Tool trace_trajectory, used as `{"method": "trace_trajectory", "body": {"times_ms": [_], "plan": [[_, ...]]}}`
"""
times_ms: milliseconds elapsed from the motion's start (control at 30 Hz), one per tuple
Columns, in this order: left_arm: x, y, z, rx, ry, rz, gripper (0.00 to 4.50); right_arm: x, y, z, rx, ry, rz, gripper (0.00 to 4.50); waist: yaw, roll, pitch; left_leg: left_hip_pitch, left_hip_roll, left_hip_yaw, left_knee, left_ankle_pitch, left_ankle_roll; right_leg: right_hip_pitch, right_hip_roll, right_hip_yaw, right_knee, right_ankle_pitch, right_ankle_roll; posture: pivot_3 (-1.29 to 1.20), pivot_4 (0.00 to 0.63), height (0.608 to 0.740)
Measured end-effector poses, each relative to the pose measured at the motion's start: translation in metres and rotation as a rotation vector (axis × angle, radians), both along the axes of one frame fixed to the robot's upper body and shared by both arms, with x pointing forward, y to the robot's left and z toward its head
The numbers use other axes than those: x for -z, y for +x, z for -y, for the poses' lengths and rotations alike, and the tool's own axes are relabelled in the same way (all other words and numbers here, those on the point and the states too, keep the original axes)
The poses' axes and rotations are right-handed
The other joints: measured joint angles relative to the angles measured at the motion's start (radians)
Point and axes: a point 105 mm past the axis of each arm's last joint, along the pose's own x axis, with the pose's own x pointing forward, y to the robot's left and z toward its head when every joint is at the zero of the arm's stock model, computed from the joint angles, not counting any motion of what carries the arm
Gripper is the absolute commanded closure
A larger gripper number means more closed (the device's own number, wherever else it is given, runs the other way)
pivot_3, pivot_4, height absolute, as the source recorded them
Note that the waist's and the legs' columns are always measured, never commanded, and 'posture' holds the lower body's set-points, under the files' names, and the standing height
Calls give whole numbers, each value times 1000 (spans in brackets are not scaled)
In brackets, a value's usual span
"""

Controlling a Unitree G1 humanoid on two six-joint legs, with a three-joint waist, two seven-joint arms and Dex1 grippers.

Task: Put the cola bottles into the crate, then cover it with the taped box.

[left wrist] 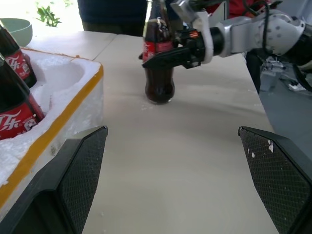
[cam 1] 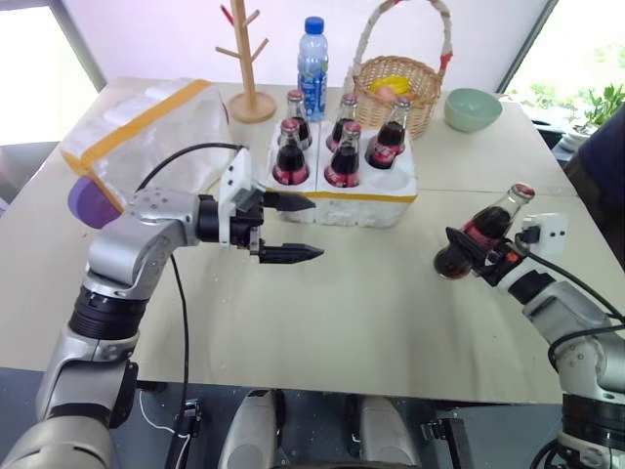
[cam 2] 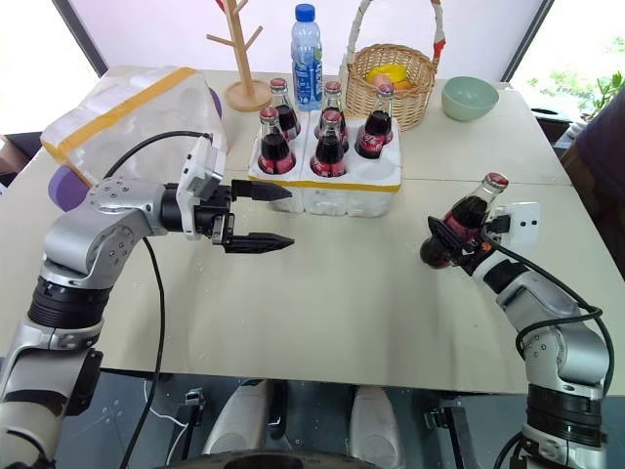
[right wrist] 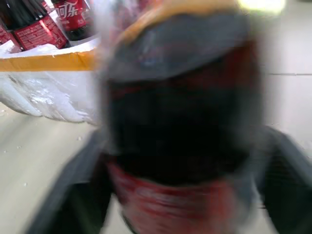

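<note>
Next, I release the cola bottle from my right gripper in the crate's empty front corner hole (cam 1: pixel 394 178), nearest the green bowl.
The crate (cam 1: pixel 344 203), a low white block with a yellow band, stands at the table's middle back. Several cola bottles (cam 1: pixel 290 156) with red labels stand in its holes. My left gripper (cam 1: pixel 314 228) hovers open just in front of the crate's left end, pointing right, with nothing between its fingers (left wrist: pixel 73 170). Over at the table's right, my right gripper (cam 1: pixel 469 249) is shut on one more cola bottle (cam 1: pixel 485 228), which leans with its base at the tabletop. The taped box (cam 1: pixel 146 127) lies at the back left.
Behind the crate stand a blue-capped water bottle (cam 1: pixel 312 66), a wooden peg stand (cam 1: pixel 251 68) and a wicker basket (cam 1: pixel 395 93). A green bowl (cam 1: pixel 473 107) sits at the back right. A purple object (cam 1: pixel 88 203) lies beside the taped box. A person (cam 1: pixel 601 156) stands at the right edge.
</note>
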Motion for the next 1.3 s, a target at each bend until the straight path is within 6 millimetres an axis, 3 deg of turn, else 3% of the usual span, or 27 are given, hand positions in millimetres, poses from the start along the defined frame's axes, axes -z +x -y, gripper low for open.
{"method": "trace_trajectory", "body": {"times_ms": [100, 200, 267, 400, 500, 700, 800, 933, 1000, 1100, 1200, 1300], "plan": [[0, 0, 0, -4, 1, 0, 0, -2, -2, -2, -36, 4, -11, 1659, -2, 1, 1, 0, 0, 0, 0, 0, 0, 0, 0, 0, 0, 0, 0, 0, 150, 740], [3, 1, -3, -20, 6, -5, 0, -16, -2, -10, -108, 0, -4, 1659, -8, 4, 3, 0, 0, 1, 0, 0, 0, -2, 0, 1, 1, 0, 0, 0, 150, 740], [5, 2, -6, -35, 6, -9, 0, -45, 6, -22, -172, -14, 62, 1659, -17, 6, 3, 0, 0, 2, 0, 0, 0, -4, 0, 2, 4, 0, 1, 0, 150, 740], [4, 5, -18, -86, 12, -6, 0, -115, 23, -65, -319, -73, 256, 1659, -32, 6, 4, 0, 1, 0, -1, 0, 0, -7, 3, 3, 8, 0, 1, 0, 150, 740], [4, 10, -33, -150, 15, -3, 0, -135, 40, -90, -382, -109, 304, 1659, -28, 6, 4, -1, 3, 0, -2, 0, 0, -8, 4, 3, 8, 0, 0, 0, 150, 740], [-3, 13, -56, -254, -2, 3, 0, -114, 91, -118, -382, -106, 226, 1659, -26, 6, 4, -8, 2, 1, 0, 0, 0, -14, 3, 3, 8, 0, 1, 0, 150, 740], [-13, 11, -62, -284, -30, 28, 0, -107, 103, -127, -400, -165, 220, 1659, -22, 5, 4, -8, 2, 1, -1, 0, 0, -14, 3, 3, 8, 0, 1, 0, 150, 740], [-11, 8, -61, -293, -22, 33, 0, -73, 113, -125, -396, -245, 127, 1659, -26, 5, 4, -8, 1, 1, -1, 1, 0, -14, 3, 3, 8, 0, 1, 0, 150, 740], [-12, 8, -61, -302, -25, 35, 0, -68, 114, -125, -400, -255, 121, 1659, -28, 5, 4, -7, 2, 1, -1, 1, -1, -14, 3, 3, 9, 0, 1, 0, 150, 740], [-13, 8, -60, -310, -25, 41, 0, -68, 115, -125, -404, -260, 128, 173, -29, 5, 4, -6, 2, 1, -1, 1, -1, -13, 3, 3, 9, 0, 1, 0, 150, 740], [-16, 6, -72, -343, 1, 50, 0, -69, 115, -124, -397, -258, 124, 76, -30, 5, 4, -6, 2, 1, -1, 1, -1, -13, 3, 3, 9, 0, 1, 0, 150, 740], [-22, 2, -100, -422, 62, 57, 0, -71, 107, -116, -406, -281, 124, 76, -31, 5, 4, -6, 2, 1, -2, 1, -1, -14, 3, 3, 9, 0, 0, 0, 150, 740]]}}
